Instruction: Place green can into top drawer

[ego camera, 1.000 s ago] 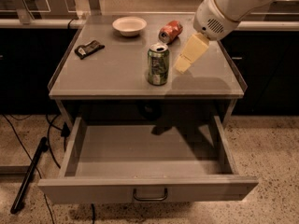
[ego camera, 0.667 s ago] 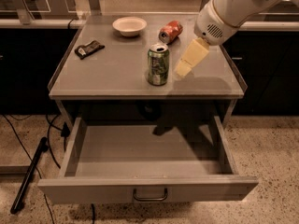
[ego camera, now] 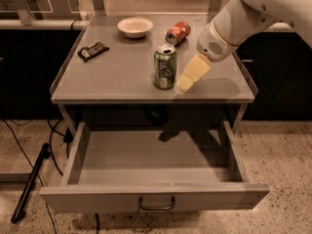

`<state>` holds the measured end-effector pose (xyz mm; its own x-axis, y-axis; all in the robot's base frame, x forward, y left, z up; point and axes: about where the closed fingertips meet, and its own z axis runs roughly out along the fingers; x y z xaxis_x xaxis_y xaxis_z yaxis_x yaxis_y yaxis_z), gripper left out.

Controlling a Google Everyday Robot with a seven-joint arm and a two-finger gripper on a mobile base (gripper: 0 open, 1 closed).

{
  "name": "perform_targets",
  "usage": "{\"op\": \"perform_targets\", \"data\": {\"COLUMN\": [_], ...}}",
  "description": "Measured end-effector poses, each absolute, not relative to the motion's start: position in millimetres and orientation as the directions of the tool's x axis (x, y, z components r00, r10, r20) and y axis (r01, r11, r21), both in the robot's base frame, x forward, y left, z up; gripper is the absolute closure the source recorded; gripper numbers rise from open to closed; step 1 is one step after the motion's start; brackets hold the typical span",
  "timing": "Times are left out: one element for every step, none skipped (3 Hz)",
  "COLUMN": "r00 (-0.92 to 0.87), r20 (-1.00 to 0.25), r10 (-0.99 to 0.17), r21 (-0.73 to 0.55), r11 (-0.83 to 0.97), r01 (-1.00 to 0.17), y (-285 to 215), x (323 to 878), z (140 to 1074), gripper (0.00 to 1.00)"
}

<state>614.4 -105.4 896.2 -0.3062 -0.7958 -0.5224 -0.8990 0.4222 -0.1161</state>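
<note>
The robot's gripper will close around the body (ego camera: 165, 70) of the green can, about midway between the can's silver top and the can's bottom.
The green can (ego camera: 165, 68) stands upright on the grey table top (ego camera: 112, 74), near the front edge. It has a silver top with an opened tab. My gripper (ego camera: 191, 75), pale yellow on a white arm, hangs tilted just to the right of the can, close beside it and just above the table surface. It holds nothing that I can see. The top drawer (ego camera: 151, 160) below the table top is pulled fully open and shows a bare grey floor. Its bar handle (ego camera: 156, 204) is at the centre of the front panel.
A red can (ego camera: 178, 32) lies on its side at the back of the table, right of a white bowl (ego camera: 135, 27). A dark packet (ego camera: 93, 50) lies at the left. A black pole (ego camera: 30, 182) and cables lie on the floor at the left.
My gripper has moved slightly down and to the left, closer to the green can. The can and the drawer have not moved.
</note>
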Motion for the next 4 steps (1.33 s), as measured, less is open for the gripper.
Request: {"op": "perform_targets", "data": {"r00": [-0.305,-0.293,-0.266,-0.233], "r20": [-0.56,-0.59,-0.62,-0.641], "r10": [-0.77,-0.752,-0.738,-0.731], "r21": [-0.086,-0.088,-0.118,-0.164], "r11": [0.42,0.421,0.424,0.427], "r01": [-0.903,-0.903,-0.898,-0.889], "y": [-90,-80,-71,-63], "x": [626,634,641,647], "z": [877,870,867,866], "gripper": [0.0,0.0,0.0,0.0]}}
